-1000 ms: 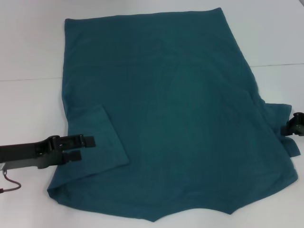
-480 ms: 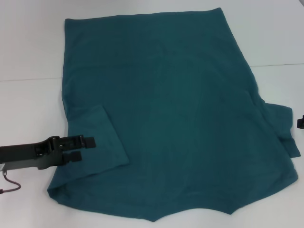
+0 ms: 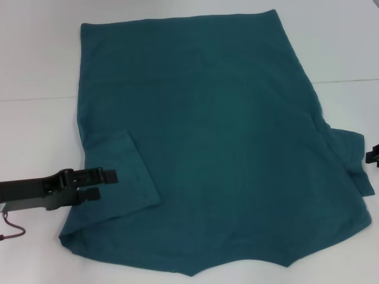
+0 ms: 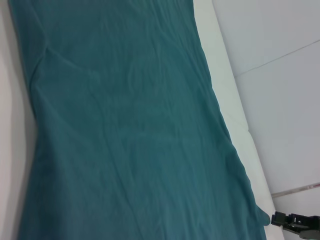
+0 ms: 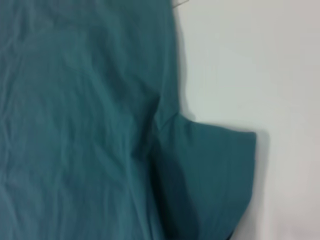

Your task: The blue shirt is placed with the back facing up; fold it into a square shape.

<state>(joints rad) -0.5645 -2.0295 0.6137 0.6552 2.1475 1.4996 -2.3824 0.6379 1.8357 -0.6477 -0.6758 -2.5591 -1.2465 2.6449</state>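
The unfolded sleeve is bunched under the shirt's side; next my right gripper pulls the sleeve's outer edge (image 3: 360, 156) out before folding it over.
The blue shirt (image 3: 201, 142) lies spread flat on the white table, hem at the far side and collar end toward me. Its left sleeve (image 3: 121, 168) is folded in over the body, while the right sleeve (image 3: 348, 148) still sticks out sideways. My left gripper (image 3: 104, 184) hovers open over the folded left sleeve, with nothing between its fingers. Only the tip of my right gripper (image 3: 373, 156) shows at the picture's right edge, just off the right sleeve and apart from it. The left wrist view shows the shirt (image 4: 125, 130) and the right gripper (image 4: 297, 223) far off. The right sleeve (image 5: 215, 170) sticks out from the shirt body in the right wrist view.
The white table (image 3: 35, 65) extends on both sides of the shirt, with a seam line (image 3: 346, 81) running across it. A red-brown cable (image 3: 15, 228) hangs below my left arm near the front left.
My right gripper has pulled away from the right sleeve toward the right edge of the view. The left arm and the shirt have not moved.
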